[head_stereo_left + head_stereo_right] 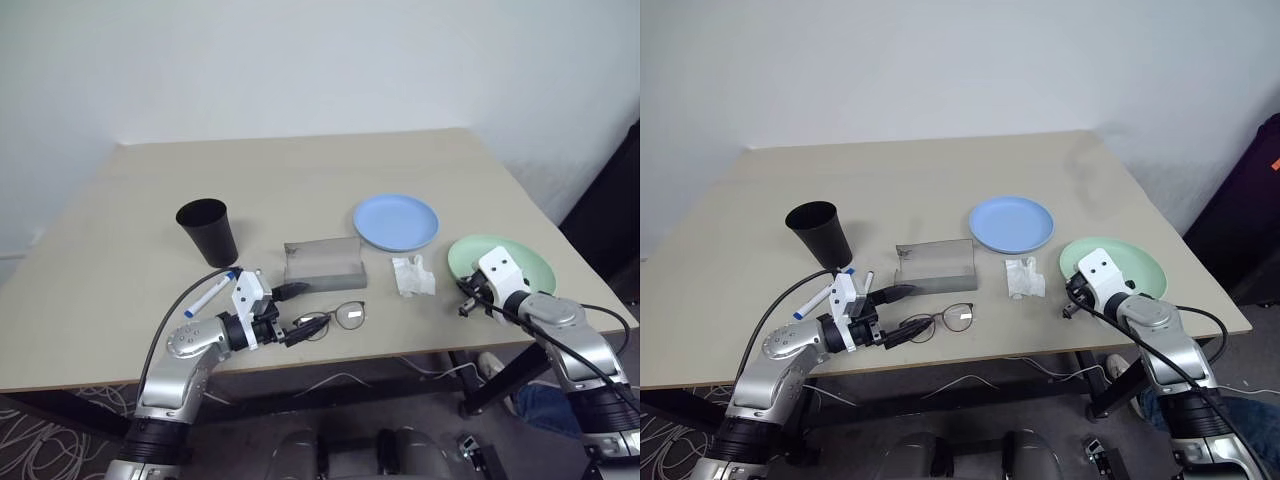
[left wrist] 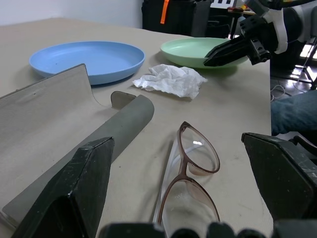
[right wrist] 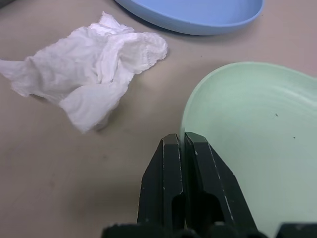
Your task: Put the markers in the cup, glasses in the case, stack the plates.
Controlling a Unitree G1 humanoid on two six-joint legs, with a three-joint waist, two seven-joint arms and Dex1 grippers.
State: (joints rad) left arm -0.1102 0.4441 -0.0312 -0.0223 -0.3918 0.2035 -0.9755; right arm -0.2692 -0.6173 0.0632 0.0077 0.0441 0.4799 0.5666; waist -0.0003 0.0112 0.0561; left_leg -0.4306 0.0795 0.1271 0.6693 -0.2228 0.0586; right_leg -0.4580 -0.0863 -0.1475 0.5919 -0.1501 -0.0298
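I need to use my right gripper to set the green plate free on top of the blue plate (image 1: 396, 221), just behind the crumpled white tissue.
The glasses (image 1: 335, 318) lie near the table's front edge, in front of the open grey case (image 1: 322, 260). My left gripper (image 1: 296, 312) is open, with one finger on each side of the glasses' left end and not touching them. A marker (image 1: 208, 295) with blue ends lies beside my left wrist, in front of the upright black cup (image 1: 210, 230). The blue plate (image 1: 396, 221) sits behind and to the right of the case. My right gripper (image 3: 183, 136) is shut on the near-left rim of the green plate (image 1: 530, 265).
A crumpled white tissue (image 1: 412, 275) lies between the case and the green plate. The green plate sits close to the table's right front corner (image 1: 600, 330). The far half of the table is bare. Cables lie on the floor below the front edge.
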